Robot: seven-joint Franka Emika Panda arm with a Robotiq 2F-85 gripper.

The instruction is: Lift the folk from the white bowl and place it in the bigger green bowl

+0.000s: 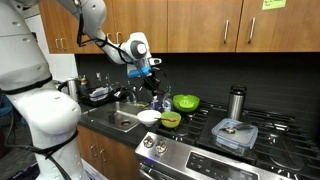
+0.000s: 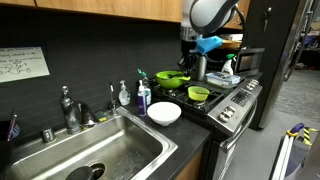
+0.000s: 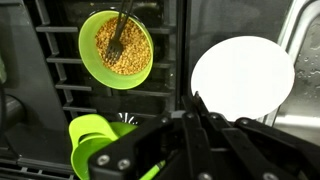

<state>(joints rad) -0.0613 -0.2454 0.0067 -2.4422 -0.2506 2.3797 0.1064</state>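
Next, I open my gripper to let go of the fork inside the bigger green bowl (image 1: 184, 103) (image 3: 94, 149), on the side that faces the smaller green bowl.
The white bowl (image 3: 243, 78) looks empty; it also shows in both exterior views (image 1: 148, 116) (image 2: 164, 113). A dark fork (image 3: 122, 33) stands in the smaller green bowl (image 3: 100, 70), which holds brownish grains. The bigger green bowl (image 3: 92, 135) is at the lower left of the wrist view and shows in both exterior views (image 1: 186, 102) (image 2: 172, 78). My gripper (image 3: 196, 100) hangs above the counter near the bowls (image 1: 155, 98) (image 2: 189, 66). Its fingers are pressed together, and I see nothing between them.
A clear lidded square container (image 1: 234, 133) and a metal tumbler (image 1: 236, 102) stand on the stove. The sink (image 2: 90, 150), its faucet (image 2: 68, 108) and soap bottles (image 2: 143, 96) lie beside the white bowl. Cabinets hang overhead.
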